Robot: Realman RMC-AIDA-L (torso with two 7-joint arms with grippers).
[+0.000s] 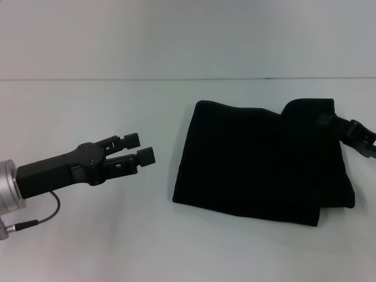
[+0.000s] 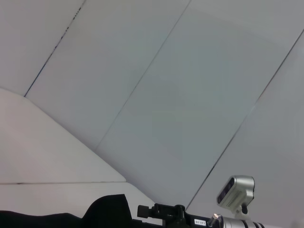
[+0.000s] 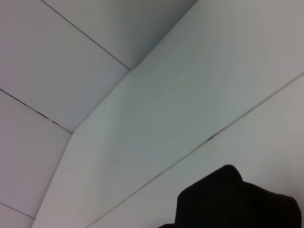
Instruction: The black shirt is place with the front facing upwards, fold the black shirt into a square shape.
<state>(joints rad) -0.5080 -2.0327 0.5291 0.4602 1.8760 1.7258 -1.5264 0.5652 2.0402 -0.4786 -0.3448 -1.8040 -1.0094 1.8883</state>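
Next, I take the flap's near corner (image 1: 348, 201) with my right gripper and pull it toward me, because the folded flap's far corner sticks out past the black shirt's far edge.
The black shirt (image 1: 258, 164) lies folded into a rough square on the white table, right of centre, with no lettering showing. Its far right corner stands raised, and my right gripper (image 1: 328, 121) is shut on that corner, reaching in from the right edge. The left wrist view shows the same raised cloth (image 2: 107, 213) beside the right gripper (image 2: 145, 210). In the right wrist view the cloth (image 3: 232, 204) bulges close by. My left gripper (image 1: 140, 148) hovers open over bare table, well left of the shirt, with nothing between its fingers.
The white table (image 1: 88, 235) runs back to a pale wall, with its far edge (image 1: 117, 79) behind the shirt. A thin cable (image 1: 47, 214) hangs under my left wrist. The right arm's silver wrist camera (image 2: 236, 190) shows in the left wrist view.
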